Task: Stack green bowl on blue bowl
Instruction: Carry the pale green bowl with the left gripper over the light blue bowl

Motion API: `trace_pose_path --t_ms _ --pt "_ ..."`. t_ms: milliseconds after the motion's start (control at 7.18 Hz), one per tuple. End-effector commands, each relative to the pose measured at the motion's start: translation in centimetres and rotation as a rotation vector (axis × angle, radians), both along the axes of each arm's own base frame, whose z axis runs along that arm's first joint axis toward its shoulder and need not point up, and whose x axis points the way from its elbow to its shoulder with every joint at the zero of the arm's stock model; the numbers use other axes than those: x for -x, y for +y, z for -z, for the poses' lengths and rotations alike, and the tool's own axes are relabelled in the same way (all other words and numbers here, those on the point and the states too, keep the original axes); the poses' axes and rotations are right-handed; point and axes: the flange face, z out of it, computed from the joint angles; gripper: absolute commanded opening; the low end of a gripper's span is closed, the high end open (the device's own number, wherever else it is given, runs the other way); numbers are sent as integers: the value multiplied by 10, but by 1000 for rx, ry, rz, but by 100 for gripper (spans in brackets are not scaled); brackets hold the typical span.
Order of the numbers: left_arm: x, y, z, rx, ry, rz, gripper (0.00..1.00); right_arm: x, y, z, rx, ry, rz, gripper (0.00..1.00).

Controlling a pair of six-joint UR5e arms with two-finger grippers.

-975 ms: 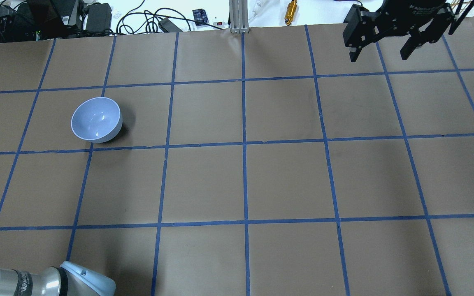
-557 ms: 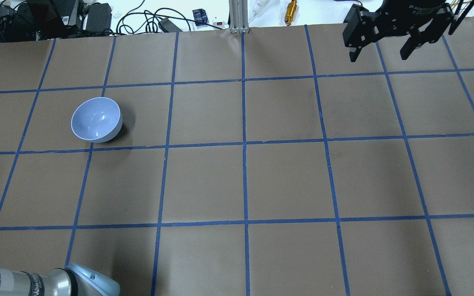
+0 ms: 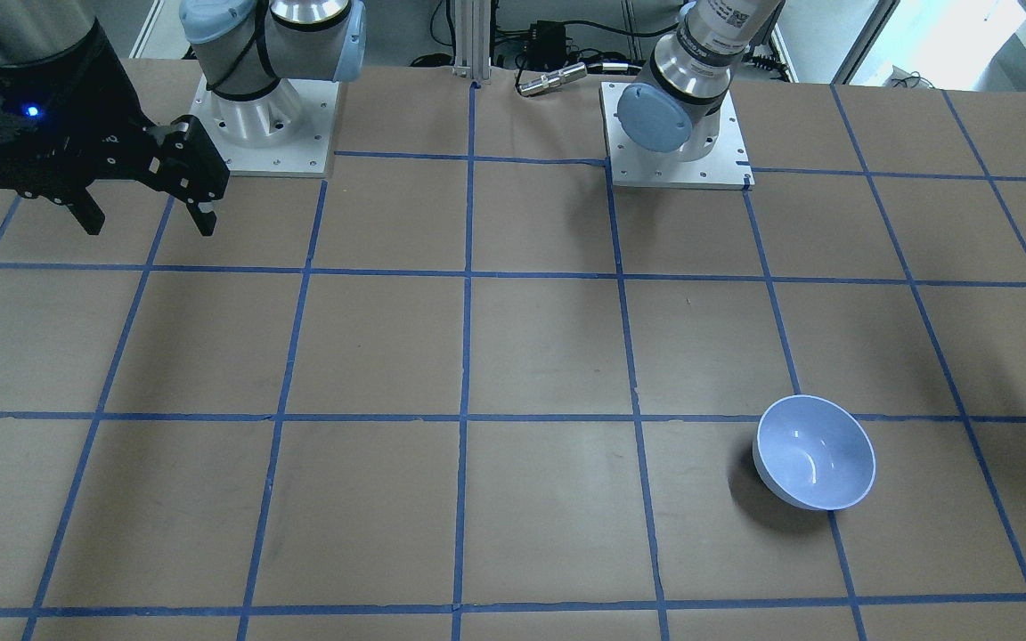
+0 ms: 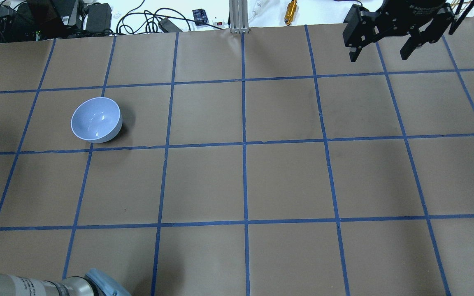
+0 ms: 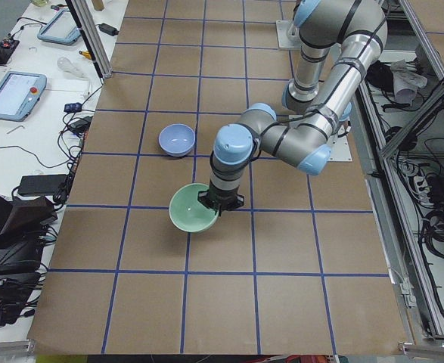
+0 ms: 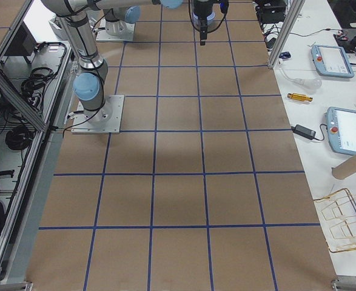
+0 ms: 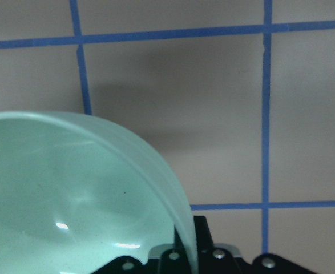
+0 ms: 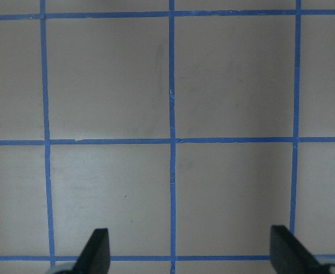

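Observation:
Next, my left gripper lets go of the green bowl, nested upright inside the hollow of the blue bowl [image 3: 817, 452].
The blue bowl [image 4: 96, 120] sits upright on the table's left half; it also shows in the front-facing view [image 3: 816, 452] and the exterior left view [image 5: 177, 140]. The green bowl [image 5: 194, 219] hangs tilted above the table, apart from the blue bowl. My left gripper [image 7: 184, 257] is shut on the green bowl's rim [image 7: 156, 165]; it also shows in the exterior left view [image 5: 215, 206]. The green bowl is out of the overhead and front-facing views. My right gripper [image 4: 378, 55] is open and empty, high over the far right of the table [image 3: 148, 221] [image 8: 193, 251].
The table is brown paper with a blue tape grid [image 4: 245, 144]. Cables and small devices [image 4: 146, 16] lie beyond its far edge. The two arm bases [image 3: 264, 116] [image 3: 678, 133] stand at the robot's side. Tablets [image 6: 347, 130] and a wire rack [image 6: 344, 218] lie on a side bench.
The left arm's elbow at the overhead view's bottom left has slid down and right, partly out of view. A faint shadow has appeared at the table's left. The blue bowl and right gripper have not moved.

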Motion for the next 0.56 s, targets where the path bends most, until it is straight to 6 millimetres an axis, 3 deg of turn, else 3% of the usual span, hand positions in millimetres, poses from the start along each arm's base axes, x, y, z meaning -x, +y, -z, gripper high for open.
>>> trace_pose_path --t_ms 0,278,418 --pt "116 -57 -25 53 12 38 0 0 0 1 -1 -1 1 100" --pt "208 -87 -23 60 47 25 0 0 0 0 0 0 2 100" --pt "250 -96 -4 45 78 -3 0 0 0 0 0 0 2 100"
